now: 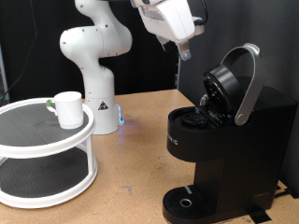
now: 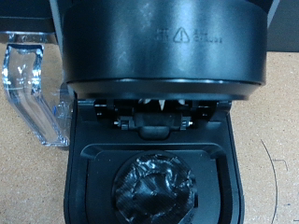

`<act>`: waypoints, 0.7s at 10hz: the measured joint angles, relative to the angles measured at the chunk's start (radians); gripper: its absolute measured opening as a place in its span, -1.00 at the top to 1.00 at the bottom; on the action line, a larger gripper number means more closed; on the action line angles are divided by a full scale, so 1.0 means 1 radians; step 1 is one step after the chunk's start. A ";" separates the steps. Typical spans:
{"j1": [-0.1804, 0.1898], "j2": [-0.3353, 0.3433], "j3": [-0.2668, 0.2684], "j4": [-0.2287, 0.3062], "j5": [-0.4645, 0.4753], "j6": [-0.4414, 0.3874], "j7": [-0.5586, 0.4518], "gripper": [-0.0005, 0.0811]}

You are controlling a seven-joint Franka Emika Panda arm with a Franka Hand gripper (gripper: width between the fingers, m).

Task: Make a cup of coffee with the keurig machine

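Next, my gripper should go to the top of the silver handle [image 1: 249, 47] on the keurig machine's raised lid and close there.
The keurig machine [image 1: 229, 140] stands at the exterior view's right, black and boxy. Its lid [image 1: 224, 84] is raised, with the silver handle [image 1: 250, 84] up. In the wrist view the lid's underside [image 2: 163, 47] fills the frame above the open chamber. A dark pod with a crinkled top [image 2: 157, 191] sits in that chamber. The cup [image 1: 67, 108], a white mug, stands on the top tier of a white round shelf [image 1: 19, 126] at the exterior view's left. My gripper [image 1: 184, 51] hangs above the machine, up and left of the raised lid, touching nothing. No fingers show in the wrist view.
The white robot base [image 1: 93, 65] stands behind the shelf. The machine's clear water tank [image 2: 28, 89] shows beside the chamber. The round drip tray [image 1: 187, 201] at the machine's foot has no cup on it. The wooden tabletop [image 1: 131, 159] lies between shelf and machine.
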 joint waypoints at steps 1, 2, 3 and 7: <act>0.000 0.000 0.000 0.005 0.003 0.000 0.008 -0.99; 0.000 0.000 0.000 0.014 0.010 -0.002 0.021 -0.99; 0.000 0.000 0.000 0.025 0.020 -0.004 0.031 -0.99; 0.000 0.002 0.000 0.059 0.044 -0.026 0.046 -0.99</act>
